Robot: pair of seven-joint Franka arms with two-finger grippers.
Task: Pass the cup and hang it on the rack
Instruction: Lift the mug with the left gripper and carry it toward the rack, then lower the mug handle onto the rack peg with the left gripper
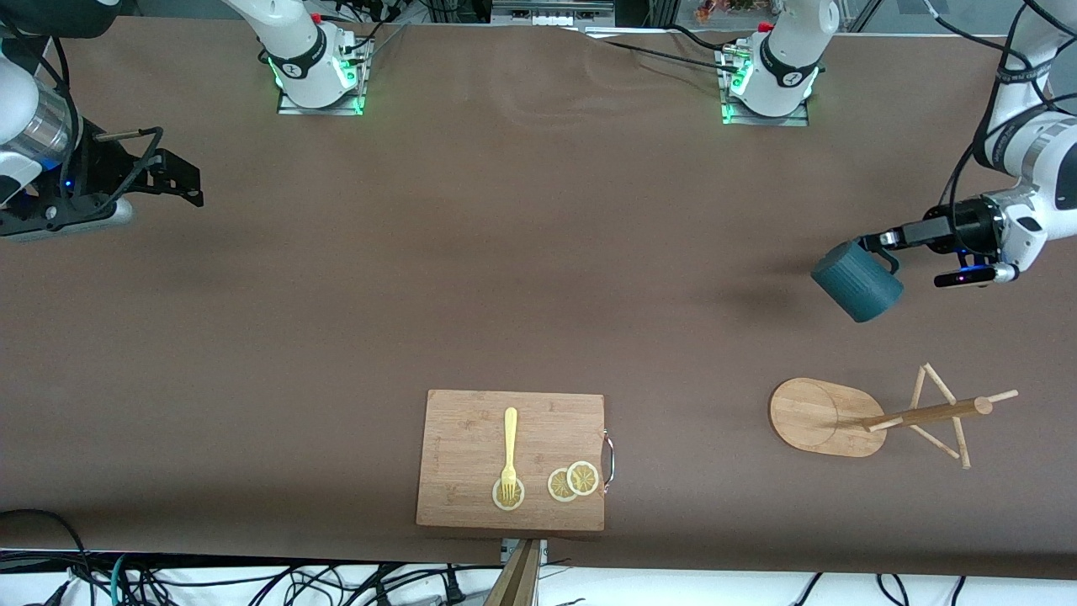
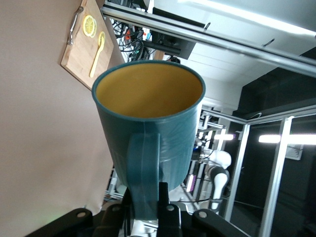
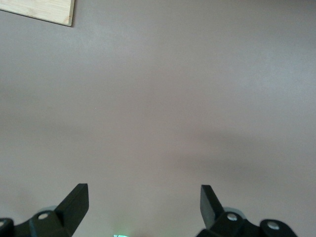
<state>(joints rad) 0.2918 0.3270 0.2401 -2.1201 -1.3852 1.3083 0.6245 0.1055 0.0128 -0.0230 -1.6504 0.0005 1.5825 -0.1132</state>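
Next, I release the cup from my left gripper over the bamboo rack's pegs [image 1: 916,374] pointing away from the table's front edge.
My left gripper [image 1: 881,246] is shut on the loop handle of the dark teal ribbed cup [image 1: 856,282] and holds it tilted in the air over the brown table, at the left arm's end. In the left wrist view the cup [image 2: 148,123] shows its mustard-yellow inside, and the handle sits between my left gripper's [image 2: 143,192] fingers. The bamboo rack [image 1: 925,414] stands on its oval base [image 1: 812,417] near the table's front edge, apart from the cup. My right gripper [image 1: 181,181] is open and empty over bare table at the right arm's end; it waits there [image 3: 144,195].
A rectangular wooden cutting board [image 1: 511,459] with a yellow fork [image 1: 509,450] and lemon slices [image 1: 573,481] lies at the middle of the front edge. The board also shows in the left wrist view [image 2: 81,49]. Its corner shows in the right wrist view [image 3: 44,10].
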